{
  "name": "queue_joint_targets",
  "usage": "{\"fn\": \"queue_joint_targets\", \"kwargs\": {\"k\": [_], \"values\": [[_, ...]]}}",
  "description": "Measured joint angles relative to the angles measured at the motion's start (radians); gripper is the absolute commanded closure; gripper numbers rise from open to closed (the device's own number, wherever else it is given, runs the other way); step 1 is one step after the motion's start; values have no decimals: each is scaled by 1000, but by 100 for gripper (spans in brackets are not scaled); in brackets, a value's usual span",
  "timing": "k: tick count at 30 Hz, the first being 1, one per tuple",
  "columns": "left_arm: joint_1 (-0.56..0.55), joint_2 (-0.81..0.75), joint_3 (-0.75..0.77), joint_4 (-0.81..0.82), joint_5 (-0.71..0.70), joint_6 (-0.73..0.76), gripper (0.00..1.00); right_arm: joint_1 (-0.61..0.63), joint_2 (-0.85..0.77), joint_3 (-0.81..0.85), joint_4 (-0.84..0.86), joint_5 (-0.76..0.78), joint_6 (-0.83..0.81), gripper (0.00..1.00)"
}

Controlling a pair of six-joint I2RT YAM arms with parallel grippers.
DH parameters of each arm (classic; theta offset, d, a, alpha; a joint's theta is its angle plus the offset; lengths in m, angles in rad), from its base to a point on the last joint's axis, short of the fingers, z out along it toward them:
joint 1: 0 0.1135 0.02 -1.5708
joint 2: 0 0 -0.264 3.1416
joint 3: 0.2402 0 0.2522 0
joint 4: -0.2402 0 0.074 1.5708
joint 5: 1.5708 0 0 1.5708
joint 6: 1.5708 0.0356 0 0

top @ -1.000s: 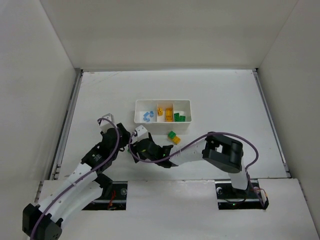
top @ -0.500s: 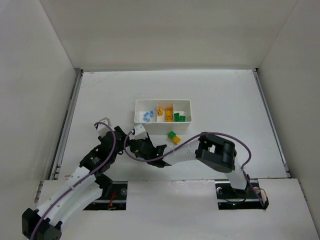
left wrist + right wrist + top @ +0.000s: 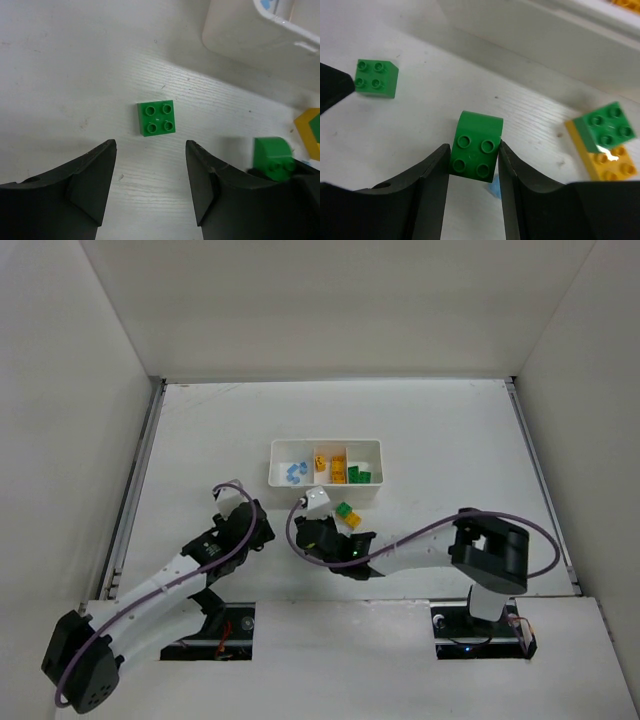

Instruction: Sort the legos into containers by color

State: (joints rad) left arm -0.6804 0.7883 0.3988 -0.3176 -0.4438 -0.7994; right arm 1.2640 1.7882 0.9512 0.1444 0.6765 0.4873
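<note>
I will use my right gripper to set the green lego free by the near side of the white tray's green lego section (image 3: 361, 479).
My right gripper (image 3: 474, 152) is shut on a green lego (image 3: 476, 149), held just above the table with a pale blue lego (image 3: 494, 187) under it. A second green lego (image 3: 156, 118) lies flat on the table just ahead of my open, empty left gripper (image 3: 150, 170); it also shows in the right wrist view (image 3: 376, 78). A green lego on a yellow one (image 3: 347, 514) lies below the white tray (image 3: 326, 444). The tray's compartments hold blue legos (image 3: 295, 472), yellow legos (image 3: 337, 471) and green legos (image 3: 358, 475). Both grippers (image 3: 262, 528) (image 3: 312, 530) sit close together.
White walls enclose the table on three sides. The tray's near wall (image 3: 545, 30) is just beyond my right gripper. My left fingertip (image 3: 332, 87) shows at the left edge of the right wrist view.
Both grippers have moved right, closer to the tray. The left gripper now sits just behind the loose green lego.
</note>
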Motion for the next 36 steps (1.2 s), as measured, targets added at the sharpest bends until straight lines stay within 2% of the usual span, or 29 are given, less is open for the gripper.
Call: {"fn": "queue_joint_targets", "kwargs": {"k": [9, 14, 21, 25, 30, 32, 36], "values": [[-66, 158, -1, 101, -56, -3, 42, -2, -322, -140, 7, 13, -11, 67], [-75, 248, -1, 169, -88, 2, 42, -93, -433, -152, 17, 5, -56, 66], [-83, 322, -1, 232, -115, 6, 45, -351, -423, -152, 52, -3, -113, 63], [-85, 340, -1, 253, -119, 10, 47, -444, -352, -137, 70, -34, -126, 50], [-84, 351, -1, 273, -126, 13, 53, -471, -299, -111, 73, -66, -136, 36], [-83, 356, -1, 280, -127, 15, 57, -471, -303, -108, 77, -74, -140, 34], [-77, 369, -1, 291, -129, 19, 77, -471, -334, -111, 82, -83, -141, 34]]}}
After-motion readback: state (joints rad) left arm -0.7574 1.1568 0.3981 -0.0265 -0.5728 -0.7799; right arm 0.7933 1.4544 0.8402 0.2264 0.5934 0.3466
